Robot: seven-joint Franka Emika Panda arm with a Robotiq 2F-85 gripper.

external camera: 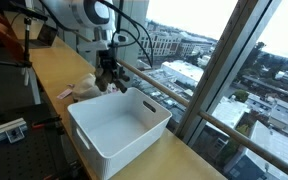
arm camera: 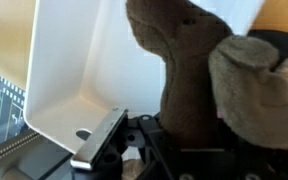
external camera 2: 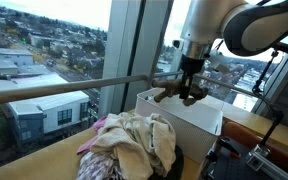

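The brown plush toy will go to the far edge of the heap of crumpled clothes [external camera: 86, 71], and I need to let go of it there with my gripper.
My gripper [external camera 2: 189, 92] is shut on a brown plush toy [external camera 2: 170, 95] and holds it just above the far end of a white plastic bin [external camera 2: 199, 125]. In the wrist view the brown plush toy [arm camera: 179, 80] fills the space between the jaws. One metal finger [arm camera: 99, 142] shows at the left, and the white bin's inner wall [arm camera: 64, 60] lies behind. In an exterior view my gripper [external camera: 109, 72] hangs over the bin's back rim [external camera: 124, 95]. The right finger is hidden by the toy.
A heap of crumpled clothes [external camera 2: 134, 140] lies on the wooden counter [external camera: 54, 65] beside the bin; the same heap of clothes [external camera: 84, 90] shows on the bin's far side. A metal rail [external camera 2: 64, 88] and large window glass run along the counter's edge.
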